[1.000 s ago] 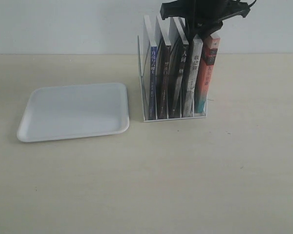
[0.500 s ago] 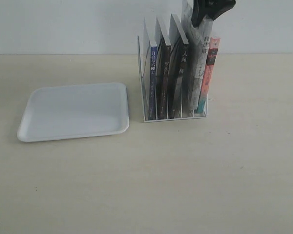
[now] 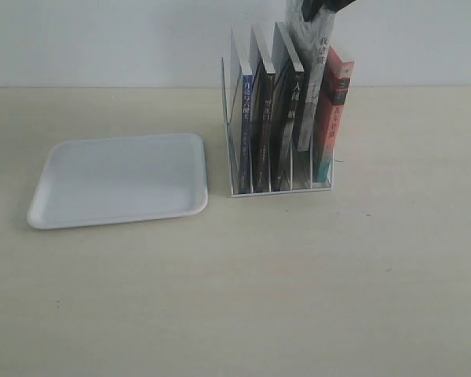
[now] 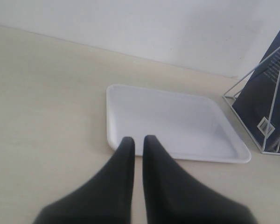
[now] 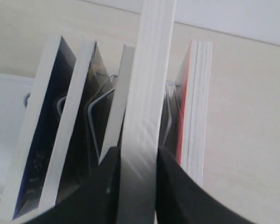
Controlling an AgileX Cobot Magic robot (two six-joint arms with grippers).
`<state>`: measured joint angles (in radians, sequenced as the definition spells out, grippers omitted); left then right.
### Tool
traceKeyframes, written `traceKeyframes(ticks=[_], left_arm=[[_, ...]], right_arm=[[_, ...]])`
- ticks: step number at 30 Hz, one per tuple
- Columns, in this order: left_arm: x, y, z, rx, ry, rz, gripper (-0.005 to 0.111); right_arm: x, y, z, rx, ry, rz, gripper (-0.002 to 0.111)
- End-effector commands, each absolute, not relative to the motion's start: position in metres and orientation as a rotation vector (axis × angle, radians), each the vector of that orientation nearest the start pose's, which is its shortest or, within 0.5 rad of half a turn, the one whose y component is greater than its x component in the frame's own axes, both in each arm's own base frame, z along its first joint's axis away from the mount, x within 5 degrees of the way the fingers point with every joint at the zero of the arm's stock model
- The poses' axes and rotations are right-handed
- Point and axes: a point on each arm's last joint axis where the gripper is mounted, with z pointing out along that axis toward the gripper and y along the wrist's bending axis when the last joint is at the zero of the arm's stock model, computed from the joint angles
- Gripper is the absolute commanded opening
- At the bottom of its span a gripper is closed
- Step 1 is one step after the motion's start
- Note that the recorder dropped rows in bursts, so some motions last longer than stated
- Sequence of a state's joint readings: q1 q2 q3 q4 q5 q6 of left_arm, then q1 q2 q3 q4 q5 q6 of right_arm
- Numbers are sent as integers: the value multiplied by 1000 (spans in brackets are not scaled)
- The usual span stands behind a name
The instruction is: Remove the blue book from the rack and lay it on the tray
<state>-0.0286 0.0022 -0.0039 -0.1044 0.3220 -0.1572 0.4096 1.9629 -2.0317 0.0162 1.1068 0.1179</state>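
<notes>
I hold the grey-white-spined book partway out of the rack with my right gripper, so I will lower it back into its slot and take the blue book (image 3: 246,129).
The blue book (image 3: 246,129) stands in the leftmost slot of the white wire rack (image 3: 279,190), touched by neither gripper. My right gripper (image 3: 322,6), at the top edge of the exterior view, is shut on a grey-white-spined book (image 3: 312,86), lifted partway out of the fourth slot. In the right wrist view the right gripper (image 5: 137,156) pinches that book (image 5: 147,93); the blue book (image 5: 42,130) sits three slots away. The white tray (image 3: 118,179) lies flat, left of the rack. My left gripper (image 4: 138,139) hovers shut and empty by the tray (image 4: 177,121).
Two black-spined books (image 3: 265,129) stand between the blue book and the lifted one. A red-orange-spined book (image 3: 332,118) leans in the rightmost slot. The blue cover (image 4: 266,98) shows behind the rack's wires (image 4: 275,70) in the left wrist view.
My right gripper has risen toward the top of the exterior view, drawing the grey-white-spined book upward out of its slot. The blue book, the tray and the rack have not moved.
</notes>
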Motion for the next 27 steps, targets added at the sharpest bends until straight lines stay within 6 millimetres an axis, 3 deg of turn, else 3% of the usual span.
traceKeyframes(ticks=[1, 11, 13, 16, 18, 22, 27], left_arm=[[54, -5, 185, -183, 1791, -242, 6], [54, -5, 185, -183, 1791, -242, 6], [54, -5, 185, -183, 1791, -242, 6], [54, -5, 185, -183, 1791, -242, 6], [54, -5, 185, -183, 1791, -242, 6], [54, -5, 185, -183, 1791, -242, 6], [54, -5, 185, -183, 1791, -242, 6]], right_arm=[[407, 179, 359, -400, 2451, 230, 0], [420, 185, 330, -456, 2502, 213, 2], [420, 188, 328, -491, 2509, 240, 10], [419, 190, 327, -513, 2512, 261, 31], [418, 189, 329, -513, 2508, 261, 39], [412, 186, 343, -505, 2480, 264, 39], [396, 179, 376, -493, 2404, 280, 39]])
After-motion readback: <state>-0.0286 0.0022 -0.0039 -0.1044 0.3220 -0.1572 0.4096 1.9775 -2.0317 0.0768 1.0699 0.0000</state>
